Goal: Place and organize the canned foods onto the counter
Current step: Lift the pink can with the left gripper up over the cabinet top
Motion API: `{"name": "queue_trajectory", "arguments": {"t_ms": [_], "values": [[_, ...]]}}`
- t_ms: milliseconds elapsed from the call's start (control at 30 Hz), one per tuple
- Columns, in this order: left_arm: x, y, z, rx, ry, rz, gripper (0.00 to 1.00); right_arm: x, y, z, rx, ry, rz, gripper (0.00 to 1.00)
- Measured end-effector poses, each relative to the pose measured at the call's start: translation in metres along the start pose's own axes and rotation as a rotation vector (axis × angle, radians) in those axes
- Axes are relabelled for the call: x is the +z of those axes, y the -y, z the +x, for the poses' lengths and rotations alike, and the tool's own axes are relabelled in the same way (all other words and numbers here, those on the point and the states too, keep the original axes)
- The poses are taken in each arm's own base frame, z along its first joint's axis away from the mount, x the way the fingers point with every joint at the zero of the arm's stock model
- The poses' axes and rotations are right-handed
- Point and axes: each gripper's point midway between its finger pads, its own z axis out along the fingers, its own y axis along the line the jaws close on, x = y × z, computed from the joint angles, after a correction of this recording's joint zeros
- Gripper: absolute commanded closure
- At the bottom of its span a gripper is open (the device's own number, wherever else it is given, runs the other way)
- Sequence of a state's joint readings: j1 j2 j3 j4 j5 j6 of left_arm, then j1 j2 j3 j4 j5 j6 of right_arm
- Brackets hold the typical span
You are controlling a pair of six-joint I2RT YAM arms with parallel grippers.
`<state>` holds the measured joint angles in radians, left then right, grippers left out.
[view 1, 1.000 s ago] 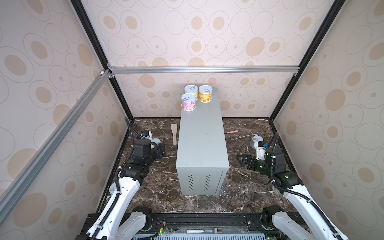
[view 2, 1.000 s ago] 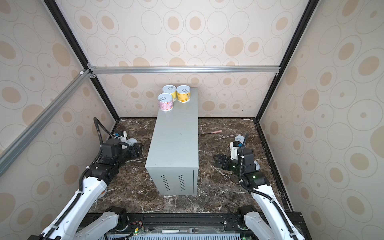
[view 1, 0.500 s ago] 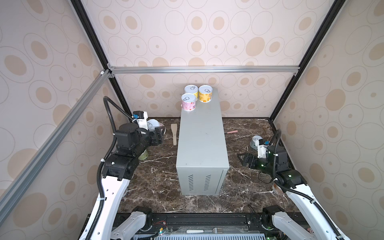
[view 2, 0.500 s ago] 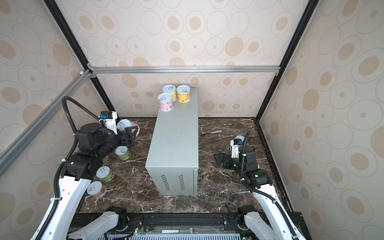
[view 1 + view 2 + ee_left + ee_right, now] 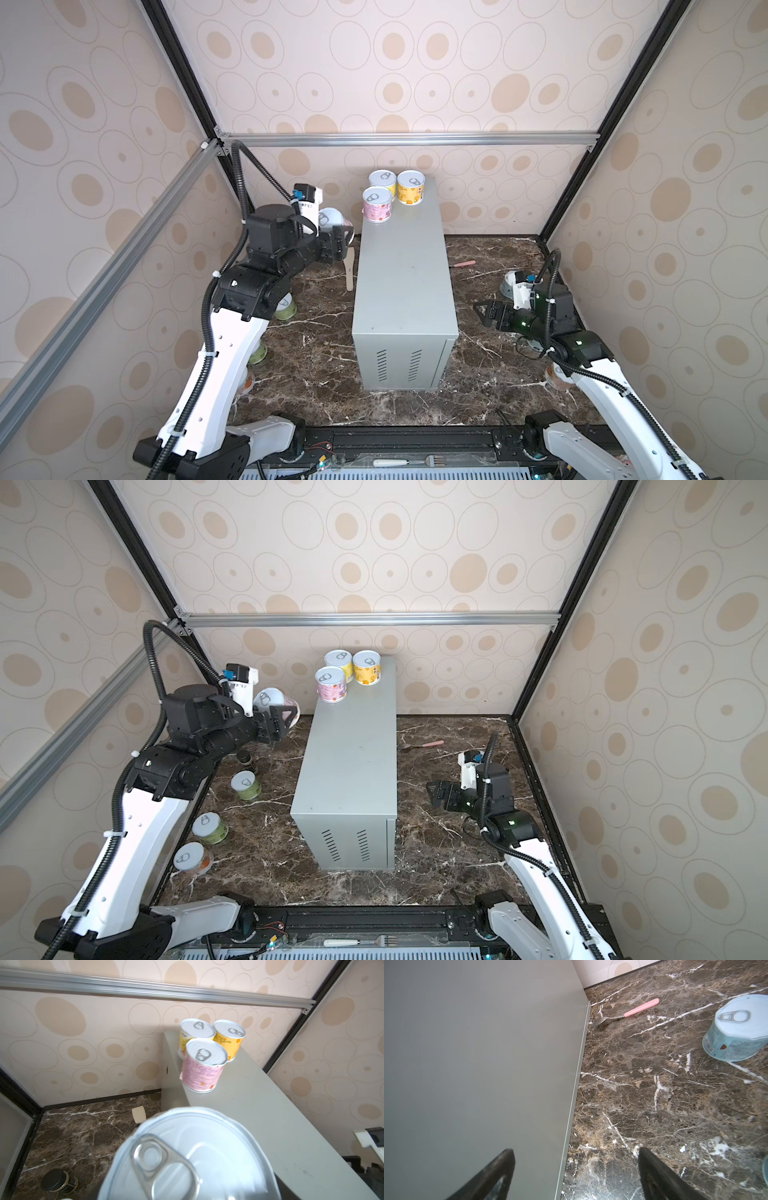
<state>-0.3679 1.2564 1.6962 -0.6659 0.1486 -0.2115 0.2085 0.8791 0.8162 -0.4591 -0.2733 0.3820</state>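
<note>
I will set the pink-labelled can down from my left gripper on the counter (image 5: 424, 239) (image 5: 280, 1108) in front of the orange-yellow can, with space between it and the pink one. The held can is now at counter-top height.
The counter (image 5: 401, 270) (image 5: 353, 746) is a tall grey box in the middle. Three canned foods stand at its far end: a pink one (image 5: 377, 204) (image 5: 202, 1068) and two yellow ones (image 5: 410, 187) (image 5: 382, 181). My left gripper (image 5: 343, 239) (image 5: 278, 721) is shut on a pink-labelled can (image 5: 274, 702), held at counter-top height just left of the box. That can's silver lid (image 5: 193, 1157) fills the left wrist view. My right gripper (image 5: 484, 311) (image 5: 575, 1152) hangs open and empty, low beside the counter's right wall. A light-blue can (image 5: 737, 1028) stands on the marble behind it.
On the marble left of the counter are two green cans (image 5: 246, 784) (image 5: 210, 828), an orange one (image 5: 192, 858), a dark-capped bottle (image 5: 246, 759) and a wooden spatula (image 5: 350, 270). A pink-handled spoon (image 5: 424, 744) lies at the right rear. Another can (image 5: 559, 376) shows under the right arm.
My left arm has risen from the marble to counter-top height with the can in its grip. The right gripper has opened slightly wider and stayed about where it was.
</note>
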Motion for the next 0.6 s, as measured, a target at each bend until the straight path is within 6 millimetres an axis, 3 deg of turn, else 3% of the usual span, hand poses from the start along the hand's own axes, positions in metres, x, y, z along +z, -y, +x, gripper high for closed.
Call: {"name": "queue_trajectory", "arguments": {"t_ms": [167,333,600], "values": [[0.023,0.05,-0.004,0.091,-0.04,0.07,0.34,0.003,-0.001,-0.002,-0.007,-0.007,0.0,0.05],[0.047,0.089,0.005,0.176,-0.106,0.111,0.34,0.002,-0.004,-0.009,-0.016,0.004,0.0,0.05],[0.092,0.119,0.024,0.261,-0.203,0.119,0.31,-0.003,-0.004,-0.014,-0.034,0.031,0.011,0.05]]}}
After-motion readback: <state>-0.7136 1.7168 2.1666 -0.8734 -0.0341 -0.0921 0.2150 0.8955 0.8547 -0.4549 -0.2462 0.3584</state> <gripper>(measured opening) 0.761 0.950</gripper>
